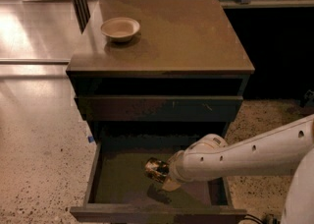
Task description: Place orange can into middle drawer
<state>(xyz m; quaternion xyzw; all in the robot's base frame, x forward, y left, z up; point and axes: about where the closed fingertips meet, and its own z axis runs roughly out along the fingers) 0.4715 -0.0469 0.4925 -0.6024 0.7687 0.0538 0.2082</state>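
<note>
I will set the orange can, now still held well above the drawer's bottom, down on the middle drawer's olive-brown bottom near the drawer's centre (156, 172), and there I will let go of it with my gripper.
The orange can (156, 169) is shiny orange-gold with dark mottling. It lies on its side in my gripper (164, 175), well above the olive-brown floor of the middle drawer (122, 179), near its centre. The drawer is pulled out wide, with thin dark side walls and a plain front edge at the bottom of the view. My white arm reaches in from the right, over the drawer's right half. The gripper is shut on the can's right end, and the arm hides most of it.
A beige bowl (120, 28) sits at the back left of the cabinet top (186, 36). A shut dark drawer front (159, 107) lies above the open drawer. Speckled floor (39, 159) spreads to the left and right.
</note>
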